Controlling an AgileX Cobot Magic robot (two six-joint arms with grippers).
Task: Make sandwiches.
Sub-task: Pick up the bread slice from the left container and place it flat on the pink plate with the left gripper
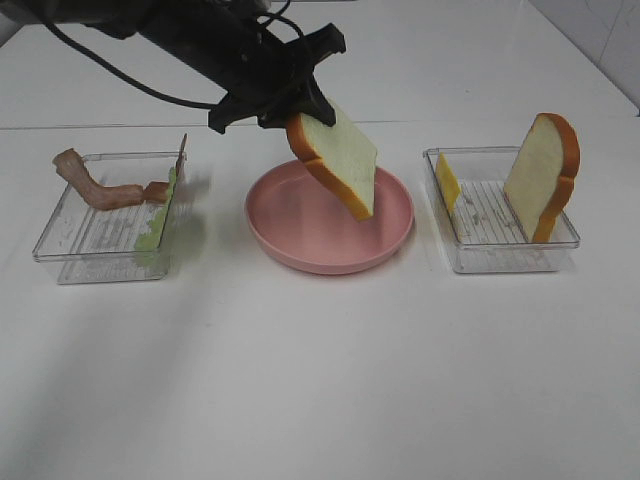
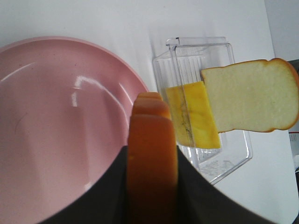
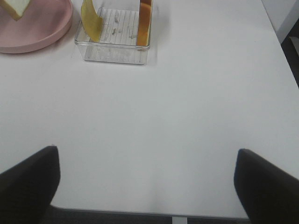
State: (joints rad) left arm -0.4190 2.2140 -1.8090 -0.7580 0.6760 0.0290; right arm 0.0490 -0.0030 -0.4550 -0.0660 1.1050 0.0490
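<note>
My left gripper will release the slice of bread, which hangs tilted above the plate now, so that it rests near the middle of the round pink plate (image 1: 343,197) (image 2: 70,133).
My left gripper (image 1: 297,112) is shut on the top edge of a white bread slice (image 1: 338,160) with an orange-brown crust, which hangs tilted above the round pink plate (image 1: 290,248). In the left wrist view the slice's crust (image 2: 152,154) is pinched between the dark fingers over the plate (image 2: 51,121). A second bread slice (image 1: 543,175) and a yellow cheese slice (image 1: 447,182) stand in the right clear tray (image 1: 500,258). Bacon (image 1: 95,186) and lettuce (image 1: 160,215) lie in the left clear tray (image 1: 75,262). My right gripper (image 3: 147,186) is open over bare table, nothing between its fingers.
The right wrist view shows the right tray (image 3: 114,52) with cheese (image 3: 91,21) and bread (image 3: 145,21) far ahead, beside the plate (image 3: 37,32). White table surrounds both trays. The table's right edge runs near a dark gap.
</note>
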